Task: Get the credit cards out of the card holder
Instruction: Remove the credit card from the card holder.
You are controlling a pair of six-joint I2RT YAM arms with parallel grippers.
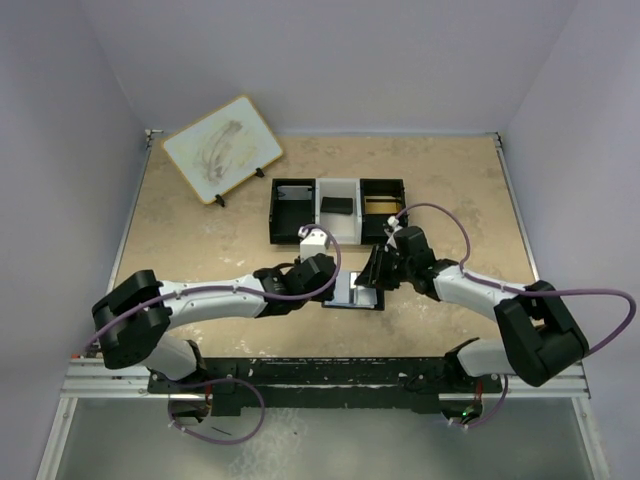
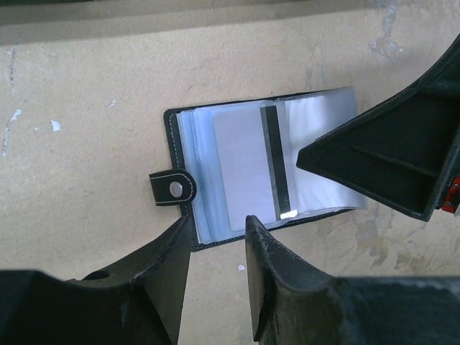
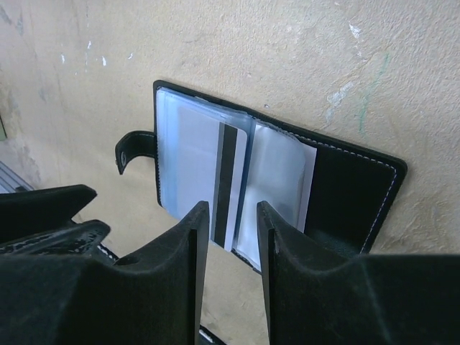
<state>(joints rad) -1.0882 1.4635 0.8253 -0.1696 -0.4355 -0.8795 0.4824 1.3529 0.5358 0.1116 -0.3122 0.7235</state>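
The striped end of the credit card sticks out of the sleeve, so I will press the sleeve with my left gripper by the card's inner end (image 2: 221, 172) and pull the card out with my right gripper.
The card holder (image 1: 356, 293) lies open on the tabletop between my two grippers, its snap tab (image 2: 172, 189) sticking out to one side. A pale grey-blue credit card (image 2: 244, 169) with a dark stripe sits in the clear sleeves, and its end lies within the holder's edge (image 3: 224, 233). My left gripper (image 2: 215, 231) is open just short of the holder's near edge, with nothing between its fingers. My right gripper (image 3: 233, 215) is open too, its jaws either side of the card's striped end and not touching it. Its finger (image 2: 388, 154) hovers over the sleeves.
A black-and-white three-compartment tray (image 1: 293, 184) stands behind the holder, with a dark flat item (image 1: 337, 206) in its middle section. A small whiteboard on a stand (image 1: 222, 148) leans at the back left. Walls enclose the tabletop on three sides.
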